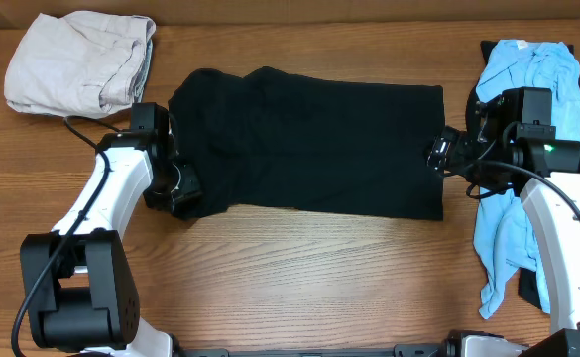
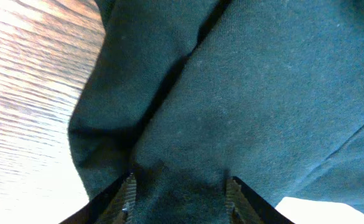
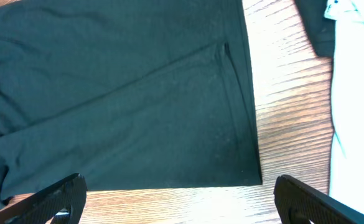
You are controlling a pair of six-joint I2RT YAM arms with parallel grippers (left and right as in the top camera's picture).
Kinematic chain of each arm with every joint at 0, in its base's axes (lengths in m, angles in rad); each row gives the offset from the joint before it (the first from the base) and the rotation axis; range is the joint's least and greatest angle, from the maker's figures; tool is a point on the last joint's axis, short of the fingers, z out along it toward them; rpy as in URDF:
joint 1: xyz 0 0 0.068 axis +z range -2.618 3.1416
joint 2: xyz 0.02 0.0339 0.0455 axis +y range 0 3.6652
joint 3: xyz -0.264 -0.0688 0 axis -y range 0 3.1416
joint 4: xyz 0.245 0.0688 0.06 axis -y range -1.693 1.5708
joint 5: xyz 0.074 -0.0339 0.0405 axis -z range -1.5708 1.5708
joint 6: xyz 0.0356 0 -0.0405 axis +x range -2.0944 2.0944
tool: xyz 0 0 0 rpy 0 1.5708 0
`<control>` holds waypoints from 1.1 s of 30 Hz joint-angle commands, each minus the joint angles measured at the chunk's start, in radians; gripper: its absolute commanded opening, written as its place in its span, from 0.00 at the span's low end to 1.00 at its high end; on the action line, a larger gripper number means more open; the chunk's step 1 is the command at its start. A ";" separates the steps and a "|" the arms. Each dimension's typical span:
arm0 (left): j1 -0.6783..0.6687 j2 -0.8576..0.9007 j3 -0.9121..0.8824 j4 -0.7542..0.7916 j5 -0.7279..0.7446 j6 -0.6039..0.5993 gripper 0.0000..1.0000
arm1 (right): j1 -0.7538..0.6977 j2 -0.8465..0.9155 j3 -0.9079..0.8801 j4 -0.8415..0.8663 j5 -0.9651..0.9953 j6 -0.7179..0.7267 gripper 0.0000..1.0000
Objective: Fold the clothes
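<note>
The black garment's bunched corner sticks out past its near edge, so the robot's left gripper needs to pinch the top layer's fold (image 2: 149,148) and move it outward before folding any further.
A black garment (image 1: 309,139) lies flat and folded across the middle of the wooden table. My left gripper (image 1: 177,188) is at its lower-left corner. In the left wrist view its fingers (image 2: 180,198) are partly apart, with the black fabric (image 2: 244,93) filling the gap between them. My right gripper (image 1: 440,154) is at the garment's right edge. In the right wrist view its jaws (image 3: 182,199) are wide open and empty over bare wood, just off the hem of the black garment (image 3: 119,99).
A folded beige garment (image 1: 81,59) lies at the back left. A light blue garment (image 1: 532,74) is heaped along the right side under my right arm and also shows in the right wrist view (image 3: 356,93). A dark item (image 1: 532,288) lies beneath it.
</note>
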 commanded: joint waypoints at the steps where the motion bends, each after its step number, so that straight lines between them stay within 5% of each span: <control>1: -0.001 -0.003 -0.006 -0.002 0.064 -0.059 0.45 | 0.002 -0.012 -0.007 0.004 0.024 -0.005 1.00; 13: -0.001 -0.003 -0.006 -0.016 0.035 -0.058 0.14 | 0.002 -0.012 -0.008 0.002 0.025 -0.005 1.00; 15: 0.000 -0.003 -0.006 -0.032 -0.067 -0.059 0.18 | 0.002 -0.012 -0.008 0.001 0.025 -0.005 1.00; 16: 0.002 -0.003 -0.006 -0.031 -0.104 -0.059 0.33 | 0.002 -0.012 -0.008 0.002 0.025 -0.005 1.00; 19: 0.006 -0.002 -0.006 -0.013 -0.139 -0.059 0.44 | 0.002 -0.012 -0.008 0.002 0.025 -0.005 1.00; 33: -0.009 0.059 -0.006 0.047 -0.092 -0.070 0.38 | 0.002 -0.012 -0.008 0.008 0.025 -0.005 1.00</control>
